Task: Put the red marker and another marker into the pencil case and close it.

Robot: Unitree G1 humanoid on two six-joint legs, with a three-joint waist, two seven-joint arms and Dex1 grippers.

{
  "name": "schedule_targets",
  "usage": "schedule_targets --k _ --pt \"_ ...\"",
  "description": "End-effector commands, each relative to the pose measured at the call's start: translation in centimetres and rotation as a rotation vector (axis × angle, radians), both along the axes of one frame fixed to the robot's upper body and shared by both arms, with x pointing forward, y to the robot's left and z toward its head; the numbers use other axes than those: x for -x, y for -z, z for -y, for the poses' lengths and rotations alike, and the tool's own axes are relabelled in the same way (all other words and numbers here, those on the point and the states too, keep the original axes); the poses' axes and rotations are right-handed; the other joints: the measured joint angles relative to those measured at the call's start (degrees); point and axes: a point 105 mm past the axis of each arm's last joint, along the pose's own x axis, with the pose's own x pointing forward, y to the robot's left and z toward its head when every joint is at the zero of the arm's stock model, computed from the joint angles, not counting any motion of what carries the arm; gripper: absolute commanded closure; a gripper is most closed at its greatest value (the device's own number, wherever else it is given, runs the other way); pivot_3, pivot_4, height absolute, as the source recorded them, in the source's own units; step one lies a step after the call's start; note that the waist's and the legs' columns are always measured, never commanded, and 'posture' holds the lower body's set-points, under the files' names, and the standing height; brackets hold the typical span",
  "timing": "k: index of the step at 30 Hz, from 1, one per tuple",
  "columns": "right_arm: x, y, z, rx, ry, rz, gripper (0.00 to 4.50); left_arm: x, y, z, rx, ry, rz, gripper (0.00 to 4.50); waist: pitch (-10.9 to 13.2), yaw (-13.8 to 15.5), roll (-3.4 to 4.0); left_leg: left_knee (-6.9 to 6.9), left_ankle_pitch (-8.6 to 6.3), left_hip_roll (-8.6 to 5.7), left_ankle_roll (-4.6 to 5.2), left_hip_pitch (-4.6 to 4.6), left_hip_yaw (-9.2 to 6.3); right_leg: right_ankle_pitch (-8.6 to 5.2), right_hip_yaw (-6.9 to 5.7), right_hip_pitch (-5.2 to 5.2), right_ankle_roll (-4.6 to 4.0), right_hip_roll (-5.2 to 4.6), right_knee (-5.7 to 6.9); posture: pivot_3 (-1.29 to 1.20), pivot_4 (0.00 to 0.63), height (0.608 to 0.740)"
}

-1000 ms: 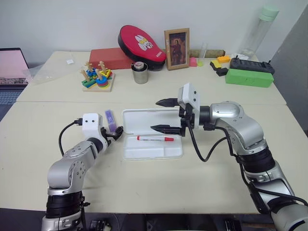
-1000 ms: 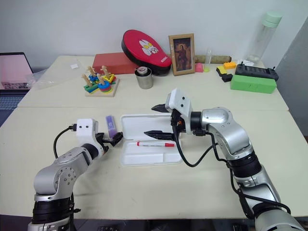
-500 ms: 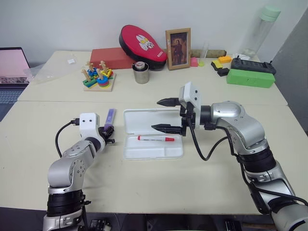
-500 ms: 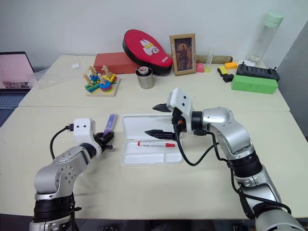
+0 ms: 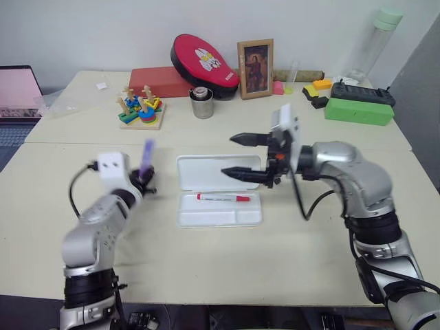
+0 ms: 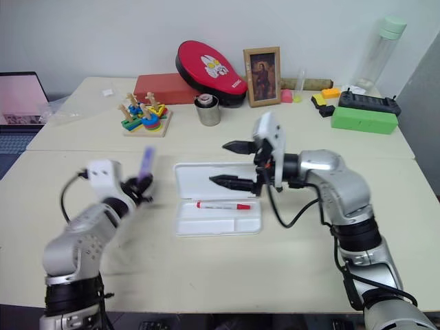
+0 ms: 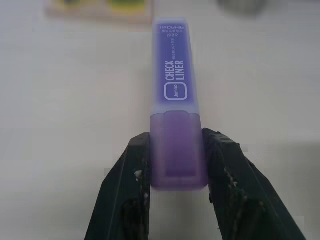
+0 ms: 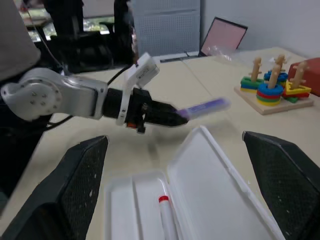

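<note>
My left gripper is to release the purple marker in the pencil case's narrow near slot [image 5: 205, 218], next to the red marker. The purple marker is now lifted off the table.
The pencil case [image 5: 213, 168] lies open in the middle of the near table, white, with its lid half at the back. In its near half lies the red marker [image 5: 223, 198], red cap to the right. Left of the case, my left gripper [image 5: 142, 181] is shut on the capped end of the short purple marker [image 7: 175, 95], which is lifted off the table and points up and away [image 5: 147, 154]. My right gripper [image 5: 230, 155] hangs open over the case's right part, pointing left, nothing between its fingers [image 8: 80, 185].
On the far table stand a ring-stacking toy [image 5: 139, 110], a metal cup [image 5: 201, 103], a red box [image 5: 158, 81], a red padded case [image 5: 204, 58], a picture frame [image 5: 255, 60], a green box [image 5: 357, 110] and a bottle [image 5: 368, 41]. A laptop [image 5: 17, 93] sits far left.
My left gripper closed on the purple marker and raised it off the table. My right gripper rose a little and shifted right, staying open.
</note>
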Motion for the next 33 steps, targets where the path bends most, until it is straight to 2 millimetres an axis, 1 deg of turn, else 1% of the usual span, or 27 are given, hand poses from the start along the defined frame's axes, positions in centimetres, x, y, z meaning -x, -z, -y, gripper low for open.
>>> schedule_targets --k 1,3,4,6,7,10,13,14,18,20,24,28,33 --pt "1.4 -2.9 1.8 -0.038 -0.021 0.043 0.0 2.0 -7.6 4.0 -0.104 0.324 0.271 3.29 -0.01 0.07 0.0 -0.02 0.0 -0.01 0.0 -0.01 0.0 0.0 0.0 0.01 0.0 0.0 -0.06 0.0 0.15 0.74" --pt "1.8 -2.9 3.0 -0.009 -0.011 0.043 0.0 3.0 -8.7 6.1 -0.179 0.493 0.283 3.29 0.0 0.08 0.01 -0.03 -0.01 -0.01 0.0 0.01 0.04 -0.01 0.01 0.04 0.01 0.0 -0.11 0.0 0.15 0.74" --pt "1.8 -2.8 3.7 0.014 0.0 0.044 0.0 3.7 -8.5 7.3 -0.23 0.594 0.26 3.29 0.0 0.04 0.01 -0.04 -0.01 0.0 0.0 -0.01 0.04 -0.01 0.01 0.02 0.01 0.0 -0.12 0.0 0.15 0.74" --pt "2.1 -2.4 4.8 0.069 0.02 0.046 0.0 5.3 -7.2 9.5 -0.343 0.81 0.176 3.29 0.01 -0.12 0.02 -0.06 -0.06 0.0 0.09 0.01 0.06 -0.01 0.04 0.01 0.01 0.0 -0.09 0.0 0.15 0.74" --pt "2.2 -2.1 5.1 0.098 0.028 0.049 0.0 6.0 -6.5 10.1 -0.389 0.892 0.136 3.29 0.02 -0.24 0.03 -0.07 -0.1 0.0 0.17 0.01 0.06 -0.02 0.03 -0.02 0.01 0.0 -0.08 0.0 0.15 0.74" --pt "2.5 -1.4 5.7 0.154 0.049 0.063 0.0 7.6 -4.1 11.1 -0.53 1.079 -0.001 3.29 0.05 -0.52 0.09 -0.08 -0.11 0.0 0.2 0.02 0.11 -0.02 0.08 -0.02 0.01 0.0 -0.06 0.0 0.15 0.74" --pt "2.8 -0.4 6.0 0.194 0.071 0.059 0.0 8.7 -1.4 11.0 -0.677 1.218 -0.15 3.29 0.09 -0.82 0.15 -0.09 -0.12 0.02 0.2 0.05 0.15 -0.03 0.13 -0.05 0.01 0.02 -0.01 0.0 0.15 0.74" --pt "3.3 0.6 5.9 0.231 0.064 0.047 0.0 9.0 -0.4 10.8 -0.719 1.256 -0.192 3.29 0.08 -0.82 0.15 -0.09 -0.11 0.03 0.2 0.05 0.17 -0.02 0.17 -0.07 0.01 0.02 -0.01 0.0 0.15 0.74" --pt "4.5 3.1 5.5 0.317 0.053 0.027 0.0 9.7 2.0 9.9 -0.765 1.333 -0.305 3.29 0.1 -0.38 0.16 -0.12 -0.12 0.02 0.21 -0.02 0.18 -0.03 0.15 -0.09 0.01 0.02 -0.07 0.0 0.15 0.74" --pt "4.8 3.9 5.4 0.337 0.065 0.022 0.0 9.5 3.1 9.1 -0.799 1.326 -0.352 3.29 0.1 -0.36 0.16 -0.11 -0.12 0.03 0.21 -0.04 0.17 -0.03 0.14 -0.12 0.01 0.02 -0.06 0.0 0.15 0.74" --pt "5.1 4.1 5.3 0.335 0.08 0.018 0.0 9.2 3.7 8.3 -0.823 1.316 -0.381 3.29 0.11 -0.36 0.17 -0.1 -0.12 0.03 0.22 -0.03 0.17 -0.03 0.15 -0.13 0.01 0.02 -0.02 0.0 0.15 0.74" --pt "5.1 4.3 5.3 0.337 0.094 0.02 0.0 8.5 4.2 7.4 -0.882 1.277 -0.388 3.29 0.1 -0.31 0.17 -0.1 -0.12 0.03 0.21 -0.04 0.17 -0.03 0.14 -0.12 0.02 0.02 -0.03 0.0 0.15 0.74" --pt "5.0 4.4 5.2 0.334 0.098 0.021 0.0 7.8 4.1 7.9 -0.875 1.263 -0.357 3.29 0.1 -0.31 0.17 -0.1 -0.12 0.03 0.22 -0.03 0.17 -0.03 0.13 -0.11 0.02 0.02 -0.02 0.0 0.15 0.74"
